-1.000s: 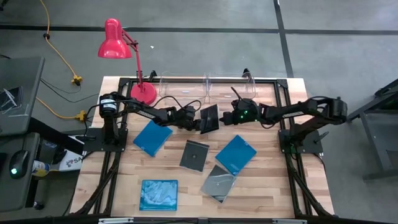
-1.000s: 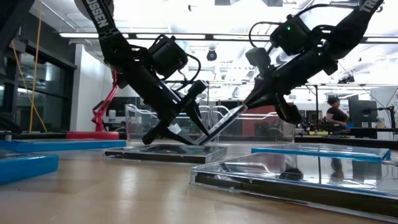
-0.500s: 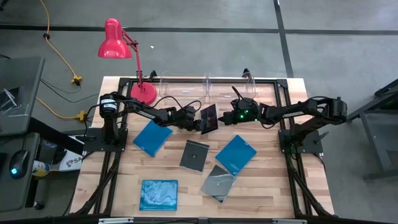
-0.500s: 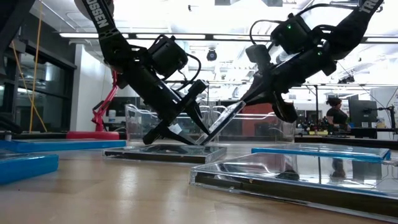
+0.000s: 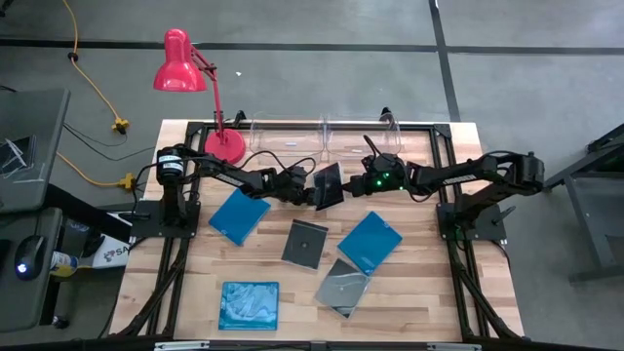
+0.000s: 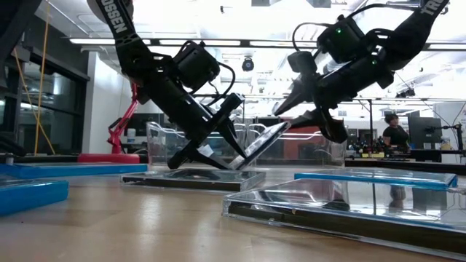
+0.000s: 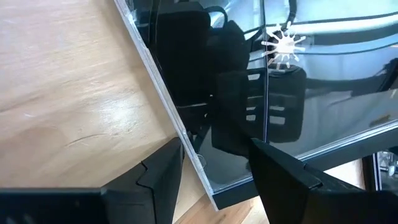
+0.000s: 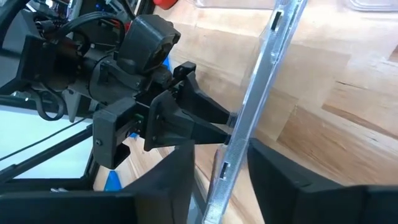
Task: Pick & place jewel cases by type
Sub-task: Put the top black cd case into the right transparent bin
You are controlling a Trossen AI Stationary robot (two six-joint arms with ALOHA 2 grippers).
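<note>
The dark case's edge slants across the right gripper's fingers, so the robot should line them up and close on the case's upper end (image 6: 277, 132) before the left gripper moves away.
A dark jewel case (image 5: 329, 183) stands tilted between my two grippers at the table's far middle. My left gripper (image 5: 310, 190) is open, its fingertips against the case's lower end. My right gripper (image 8: 221, 180) is open, one finger on each side of the case's upper end (image 6: 280, 129), with the case leaning on one of them. Five other jewel cases lie flat nearer the front: blue ones (image 5: 239, 214), (image 5: 370, 241), (image 5: 249, 304) and dark ones (image 5: 305, 244), (image 5: 342, 286). My left gripper is at the dark case's lower edge, near a corner (image 7: 205, 180), with both fingertips at the same flat face. The fingers slant down from the table's left. The case sits tilted, its upper end leaning toward the right arm; I cannot tell whether its lower edge touches the table.
Clear plastic bins (image 5: 288, 136), (image 5: 361, 132) stand along the far edge behind the grippers. A red desk lamp (image 5: 219, 141) stands at the far left. Bare wood lies at the near right (image 5: 439, 292). A person (image 6: 393, 135) shows in the room far behind.
My right gripper has opened and let go of the dark case's upper end, its fingers still standing around it. The case stays tilted, leaning on my right gripper's lower finger.
</note>
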